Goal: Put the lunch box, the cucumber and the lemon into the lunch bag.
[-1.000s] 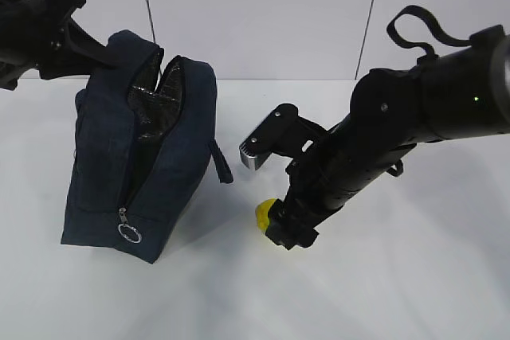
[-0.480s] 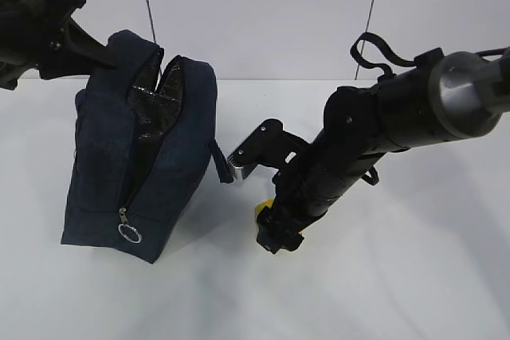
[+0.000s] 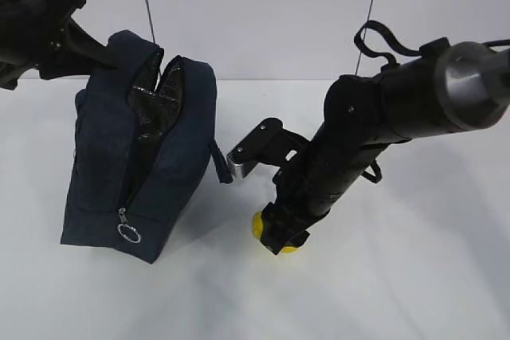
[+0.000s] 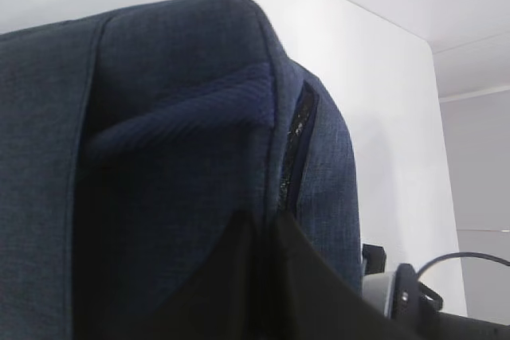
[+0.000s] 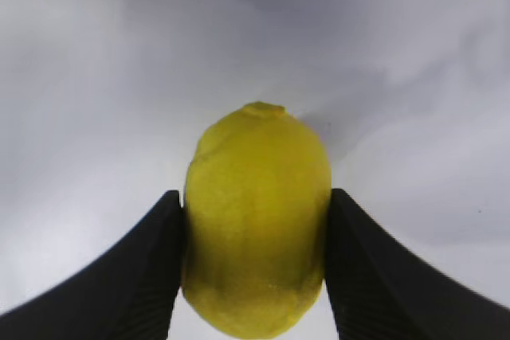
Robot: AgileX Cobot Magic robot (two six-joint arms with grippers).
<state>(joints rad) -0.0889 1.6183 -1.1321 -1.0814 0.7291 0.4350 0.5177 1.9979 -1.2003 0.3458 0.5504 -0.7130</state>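
Note:
Next, I release the yellow lemon from my right gripper inside the navy lunch bag (image 3: 162, 130), against the side of the bag by the strap end. The lemon is now down at the table.
The navy lunch bag (image 3: 135, 157) stands on the white table at the left, its zipper open at the top and the dark lining showing. My left gripper (image 3: 102, 52) is shut on the bag's upper left edge; in the left wrist view the dark fingers (image 4: 239, 276) pinch the bag's fabric (image 4: 175, 117). My right gripper (image 3: 276, 238) is down at the table, right of the bag, shut on the yellow lemon (image 3: 258, 227). In the right wrist view the lemon (image 5: 256, 220) sits between both black fingers (image 5: 151, 260). The lunch box and the cucumber are out of view.
The bag's silver ring pull (image 3: 130, 233) hangs low on its front. A strap end (image 3: 221, 163) hangs off the bag's right side, near my right wrist camera bracket (image 3: 251, 149). White table (image 3: 414, 276) lies to the right and in front.
My right arm has swung a little to the left and its gripper has dropped lower around the lemon. The bag and my left gripper have not moved.

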